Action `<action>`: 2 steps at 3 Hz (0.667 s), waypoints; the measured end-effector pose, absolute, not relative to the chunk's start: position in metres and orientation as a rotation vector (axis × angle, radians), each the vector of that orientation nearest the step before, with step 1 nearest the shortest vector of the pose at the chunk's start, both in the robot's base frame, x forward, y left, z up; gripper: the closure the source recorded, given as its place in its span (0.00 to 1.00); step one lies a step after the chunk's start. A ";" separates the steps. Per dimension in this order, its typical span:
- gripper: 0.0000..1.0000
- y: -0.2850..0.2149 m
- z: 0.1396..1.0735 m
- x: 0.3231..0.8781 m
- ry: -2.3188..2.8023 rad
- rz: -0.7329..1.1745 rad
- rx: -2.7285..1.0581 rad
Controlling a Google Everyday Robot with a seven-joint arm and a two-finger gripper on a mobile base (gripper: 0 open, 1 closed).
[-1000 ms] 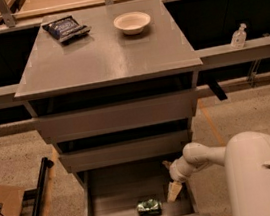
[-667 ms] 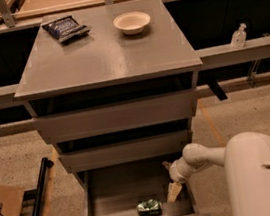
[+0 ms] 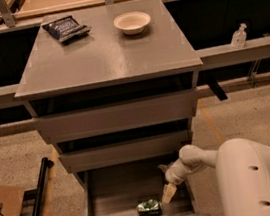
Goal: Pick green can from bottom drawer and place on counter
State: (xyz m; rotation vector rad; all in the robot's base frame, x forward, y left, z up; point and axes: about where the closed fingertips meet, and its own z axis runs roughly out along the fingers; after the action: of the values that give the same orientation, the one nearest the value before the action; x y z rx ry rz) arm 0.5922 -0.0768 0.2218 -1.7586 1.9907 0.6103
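Next, I grip the middle of the green can [image 3: 150, 207] lying near the open bottom drawer's front.
The green can [image 3: 149, 207] lies on its side near the front of the open bottom drawer [image 3: 108, 200], the lowest of three grey drawers. My gripper [image 3: 168, 193] hangs inside the drawer, just right of the can and slightly above it, not touching it. The white arm [image 3: 246, 174] reaches in from the lower right. The grey counter [image 3: 104, 51] tops the cabinet above.
A dark blue snack bag [image 3: 66, 28] and a white bowl [image 3: 133, 22] sit at the back of the counter. The two upper drawers [image 3: 116, 118] are closed. A black bar [image 3: 41, 195] lies on the floor at left. A clear bottle [image 3: 238, 37] stands on the right ledge.
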 end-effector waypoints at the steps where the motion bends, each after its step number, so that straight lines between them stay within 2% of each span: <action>1: 0.00 -0.058 0.200 0.597 1.979 0.659 -1.713; 2: 0.00 -0.039 0.176 0.598 1.961 0.706 -1.649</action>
State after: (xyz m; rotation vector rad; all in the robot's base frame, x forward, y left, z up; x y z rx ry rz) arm 0.5976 -0.0388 0.1761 -1.6486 1.9612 0.7061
